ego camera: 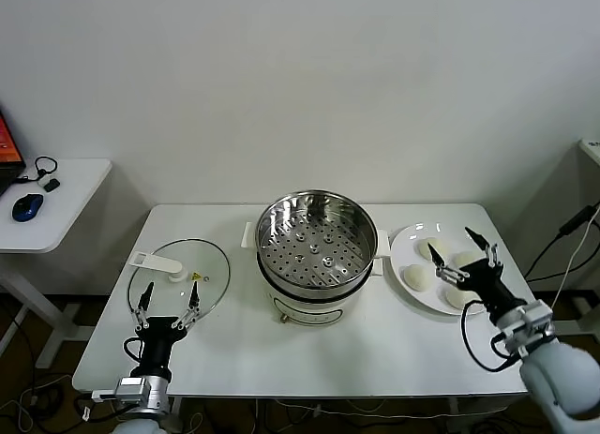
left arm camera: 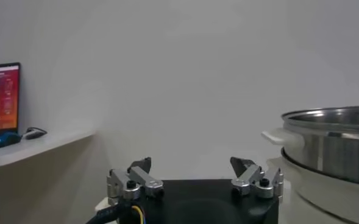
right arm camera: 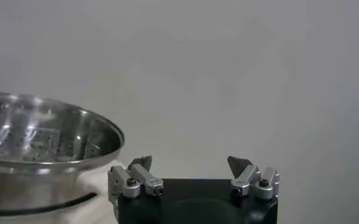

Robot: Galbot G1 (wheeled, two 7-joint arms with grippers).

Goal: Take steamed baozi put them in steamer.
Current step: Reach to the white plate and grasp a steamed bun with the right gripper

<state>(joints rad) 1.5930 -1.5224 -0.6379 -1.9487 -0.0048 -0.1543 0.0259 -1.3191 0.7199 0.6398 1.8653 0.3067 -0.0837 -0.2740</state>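
Note:
My right gripper needs to close next on the sides of the steamed baozi (ego camera: 431,247) nearest the far edge of the white plate.
The steamer (ego camera: 316,242), a shiny steel pot with a perforated floor on a white base, stands empty at the table's middle. To its right, several cream-white steamed baozi (ego camera: 418,277) lie on a white plate (ego camera: 405,237). My right gripper (ego camera: 461,251) hovers open well higher than the plate's buns, about level with the steamer's top, holding nothing. My left gripper (ego camera: 169,298) stands open and empty by the near edge of the glass lid. In the left wrist view the left gripper (left arm camera: 191,165) is open, with the steamer (left arm camera: 331,143) beside it. The right wrist view shows the right gripper (right arm camera: 190,163) open beside the steamer (right arm camera: 39,146).
A flat glass lid (ego camera: 192,265) with a white handle (ego camera: 155,261) lies on the white table (ego camera: 394,345), left of the steamer. A small side table (ego camera: 66,186) with a blue mouse (ego camera: 28,207) stands at the far left. Cables hang at the right.

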